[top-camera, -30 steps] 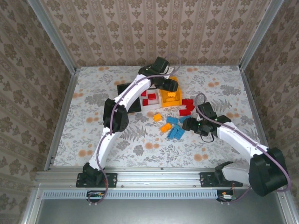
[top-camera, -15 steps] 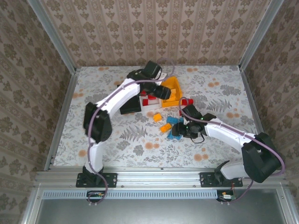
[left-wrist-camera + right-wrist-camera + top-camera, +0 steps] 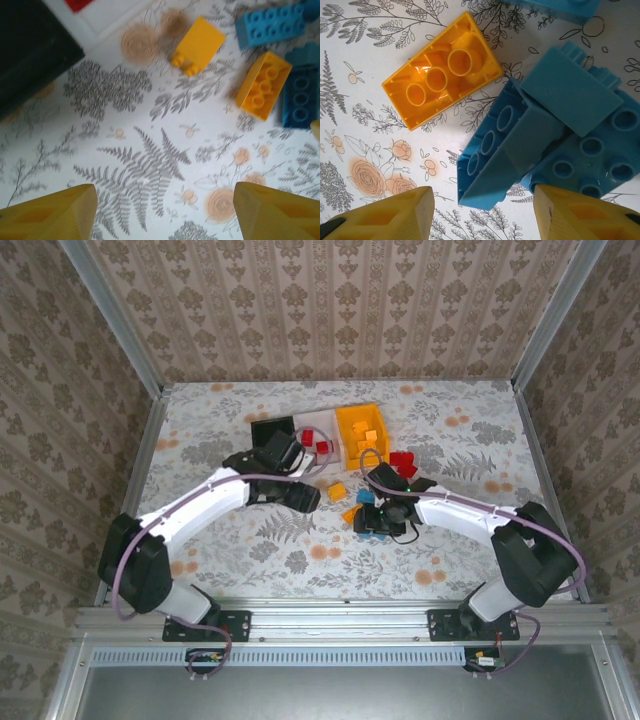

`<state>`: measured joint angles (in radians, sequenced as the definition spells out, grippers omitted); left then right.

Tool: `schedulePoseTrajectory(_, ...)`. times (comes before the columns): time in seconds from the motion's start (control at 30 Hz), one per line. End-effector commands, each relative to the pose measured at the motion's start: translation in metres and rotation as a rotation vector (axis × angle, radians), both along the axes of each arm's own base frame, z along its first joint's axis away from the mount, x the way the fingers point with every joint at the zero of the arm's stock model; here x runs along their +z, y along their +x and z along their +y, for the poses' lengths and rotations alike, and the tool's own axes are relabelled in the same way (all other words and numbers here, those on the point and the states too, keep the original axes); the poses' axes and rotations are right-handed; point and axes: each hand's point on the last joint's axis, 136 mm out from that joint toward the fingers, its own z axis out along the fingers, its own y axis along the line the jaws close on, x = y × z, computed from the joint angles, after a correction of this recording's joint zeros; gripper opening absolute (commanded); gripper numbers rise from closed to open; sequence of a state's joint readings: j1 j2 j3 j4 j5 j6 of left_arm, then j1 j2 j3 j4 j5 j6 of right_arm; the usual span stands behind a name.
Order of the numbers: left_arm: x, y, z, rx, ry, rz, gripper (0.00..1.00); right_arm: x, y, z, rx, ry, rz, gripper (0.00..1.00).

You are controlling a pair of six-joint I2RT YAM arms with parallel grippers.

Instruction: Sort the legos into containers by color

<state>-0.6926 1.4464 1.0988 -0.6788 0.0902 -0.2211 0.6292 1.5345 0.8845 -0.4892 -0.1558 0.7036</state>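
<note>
The tilted blue brick lies at a slant across my right gripper's fingers, against another blue brick, so I should turn my right gripper in line with it and pinch the tilted brick's near end (image 3: 482, 194).
The black bin (image 3: 272, 430), white bin (image 3: 312, 426) and orange bin (image 3: 362, 428) stand in a row at the back. Red legos (image 3: 320, 447) lie in the white bin and orange ones (image 3: 368, 433) in the orange bin. Loose on the table are orange bricks (image 3: 337, 491), blue bricks (image 3: 366, 497) and red bricks (image 3: 402, 460). My right gripper (image 3: 485, 215) is open and straddles the end of a tilted blue brick (image 3: 505, 150), beside an upturned orange brick (image 3: 442, 77). My left gripper (image 3: 165, 212) is open over bare table, short of an orange brick (image 3: 197, 45).
A corner of the black bin (image 3: 30, 50) and the white bin's rim (image 3: 115, 17) lie ahead-left of the left gripper. More blue bricks (image 3: 270, 25) and an upturned orange brick (image 3: 263, 85) lie ahead-right. Both grippers (image 3: 305, 497) (image 3: 370, 520) are close together mid-table.
The left arm swung back from over the orange bin to above the table near the loose orange brick. The right gripper moved left onto the blue bricks and its jaws narrowed.
</note>
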Motion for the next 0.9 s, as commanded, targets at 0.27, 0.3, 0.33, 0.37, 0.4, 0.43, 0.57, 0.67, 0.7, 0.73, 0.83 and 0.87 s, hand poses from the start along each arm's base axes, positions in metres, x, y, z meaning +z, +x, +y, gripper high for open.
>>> schedulePoseTrajectory(0.27, 0.011, -0.008, 0.036, 0.098, -0.035, -0.059, 0.74, -0.015, 0.013, 0.005, -0.005, -0.121, 0.045, 0.42)
schedulePoseTrajectory(0.3, 0.011, -0.009, 0.038, 0.102, -0.034, -0.059, 0.74, -0.015, 0.013, 0.004, -0.005, -0.133, 0.048, 0.4)
schedulePoseTrajectory(0.33, 0.01, -0.01, 0.04, 0.103, -0.034, -0.057, 0.74, -0.017, 0.013, 0.003, -0.001, -0.143, 0.051, 0.4)
schedulePoseTrajectory(0.37, 0.01, -0.011, 0.042, 0.107, -0.034, -0.057, 0.74, -0.017, 0.012, 0.004, 0.001, -0.149, 0.053, 0.4)
schedulePoseTrajectory(0.4, 0.009, -0.011, 0.043, 0.109, -0.037, -0.055, 0.74, -0.018, 0.012, 0.003, 0.004, -0.156, 0.056, 0.4)
schedulePoseTrajectory(0.43, 0.008, -0.012, 0.044, 0.112, -0.037, -0.054, 0.74, -0.019, 0.012, 0.003, 0.007, -0.164, 0.059, 0.4)
schedulePoseTrajectory(0.57, 0.005, -0.014, 0.047, 0.117, -0.042, -0.048, 0.74, -0.017, 0.011, 0.003, 0.017, -0.182, 0.055, 0.35)
schedulePoseTrajectory(0.67, 0.004, -0.015, 0.047, 0.118, -0.046, -0.042, 0.74, -0.009, 0.01, 0.004, 0.022, -0.183, 0.042, 0.32)
schedulePoseTrajectory(0.7, 0.004, -0.016, 0.047, 0.118, -0.047, -0.042, 0.74, -0.004, 0.009, 0.004, 0.025, -0.181, 0.031, 0.31)
schedulePoseTrajectory(0.73, 0.003, -0.016, 0.047, 0.118, -0.047, -0.041, 0.74, 0.001, 0.008, 0.005, 0.027, -0.179, 0.02, 0.31)
schedulePoseTrajectory(0.83, 0.004, -0.015, 0.046, 0.119, -0.05, -0.042, 0.74, 0.017, 0.007, 0.008, 0.033, -0.161, -0.015, 0.31)
schedulePoseTrajectory(0.87, 0.004, -0.014, 0.046, 0.119, -0.052, -0.043, 0.74, 0.022, 0.007, 0.009, 0.034, -0.157, -0.025, 0.31)
